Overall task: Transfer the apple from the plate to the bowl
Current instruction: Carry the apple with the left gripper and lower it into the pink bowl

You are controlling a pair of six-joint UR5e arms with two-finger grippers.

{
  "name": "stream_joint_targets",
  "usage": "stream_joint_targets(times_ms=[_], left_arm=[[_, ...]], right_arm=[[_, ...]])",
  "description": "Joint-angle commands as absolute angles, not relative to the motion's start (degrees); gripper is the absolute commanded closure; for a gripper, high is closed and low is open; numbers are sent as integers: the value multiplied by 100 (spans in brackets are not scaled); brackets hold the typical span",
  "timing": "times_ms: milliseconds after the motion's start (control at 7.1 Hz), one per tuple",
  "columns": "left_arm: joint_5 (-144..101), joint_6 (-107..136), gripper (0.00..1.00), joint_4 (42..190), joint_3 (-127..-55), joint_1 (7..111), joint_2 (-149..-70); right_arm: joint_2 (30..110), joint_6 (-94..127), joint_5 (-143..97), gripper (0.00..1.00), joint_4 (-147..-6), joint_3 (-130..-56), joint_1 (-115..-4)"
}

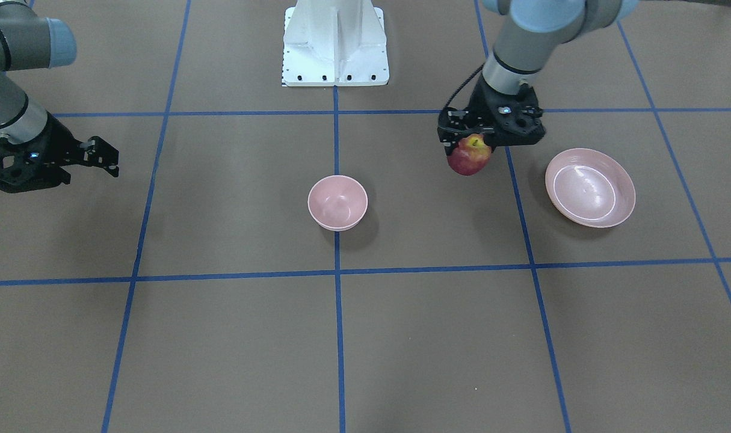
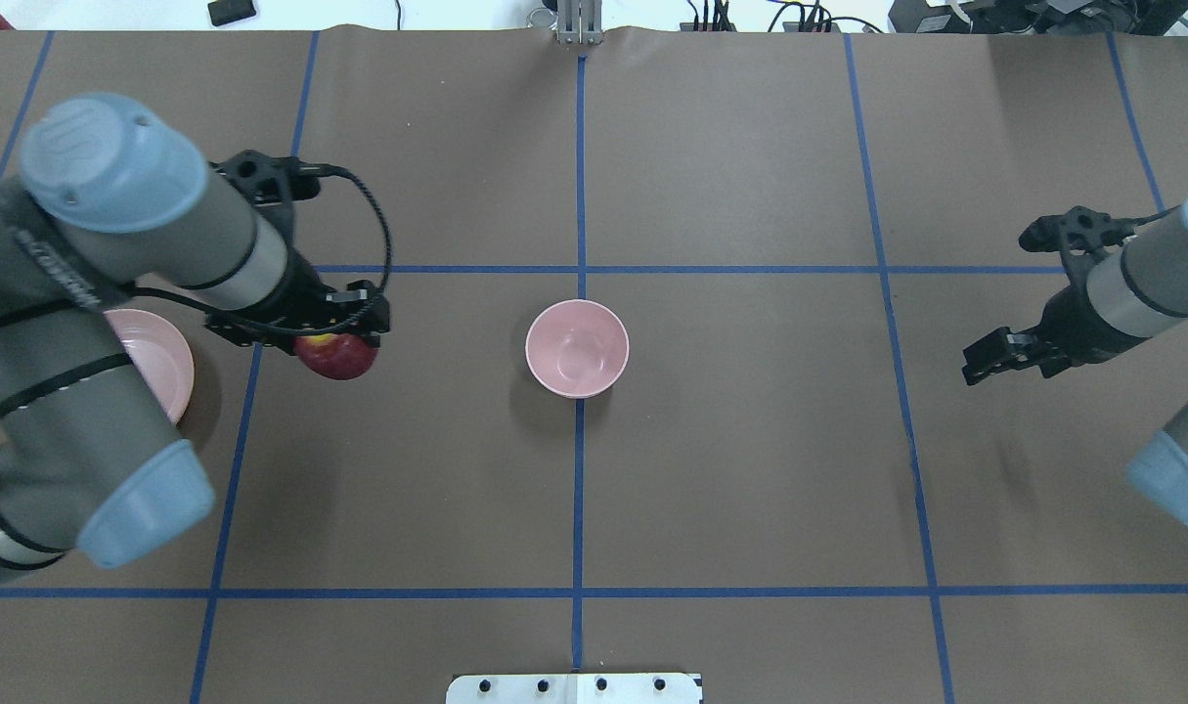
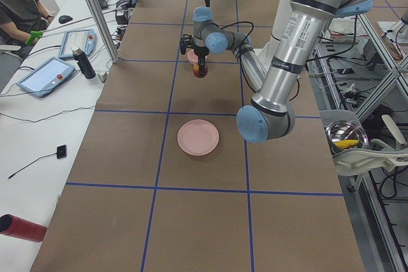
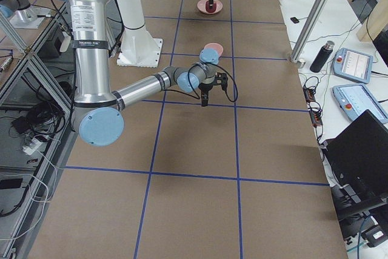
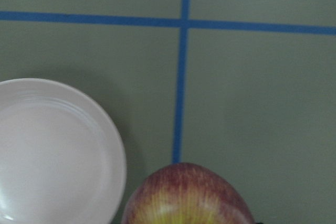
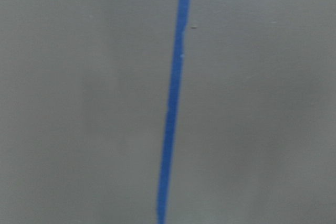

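The dark-red apple, now in the air beside the plate, will be let go by my left gripper inside the small deep pink bowl [image 1: 339, 205] in the middle of the table.
My left gripper [image 1: 470, 150] is shut on the dark-red apple [image 1: 468, 157] and holds it in the air above the table, between the plate and the bowl. The glossy pale-pink plate [image 1: 590, 187] lies empty a short way from the gripper. The small deep pink bowl [image 1: 337, 202] stands empty at the table's middle. In the overhead view the apple [image 2: 339, 360] hangs well left of the bowl [image 2: 576, 349]; the plate [image 2: 158, 362] is half hidden under my left arm. The left wrist view shows the apple [image 5: 186, 198] beside the plate [image 5: 52, 150]. My right gripper [image 2: 975, 367] is open and empty, far off.
Brown table cover with blue tape grid lines [image 1: 336, 270]. The white robot base [image 1: 335, 45] stands at the table's robot side. Operators' side table with tablets and a bottle [image 3: 81, 63] lies beyond the table's edge.
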State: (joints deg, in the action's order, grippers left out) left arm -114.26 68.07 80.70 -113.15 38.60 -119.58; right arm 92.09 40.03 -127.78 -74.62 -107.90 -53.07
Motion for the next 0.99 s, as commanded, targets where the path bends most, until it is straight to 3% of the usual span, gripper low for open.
stream_joint_targets(times_ms=[0,141,423,846], left_arm=[[-10884,7372,100,7734,-9896,3517,-13685],[-10803,7444,100,7769,-9044,3463,-14355],[-10776,7505,100,8537,-8116,3254,-14555],[-10705,7541,100,8771,-7901,3050,-14502]], right_arm=[[9824,2695,-12929,0,-7471,-10758,-6026],[9948,2428,-12929,0,-7471,-10732,-6160],[9967,2426,-13024,0,-7471,-10723,-6179],[9984,2426,-13148,0,-7471,-10723,-6170]])
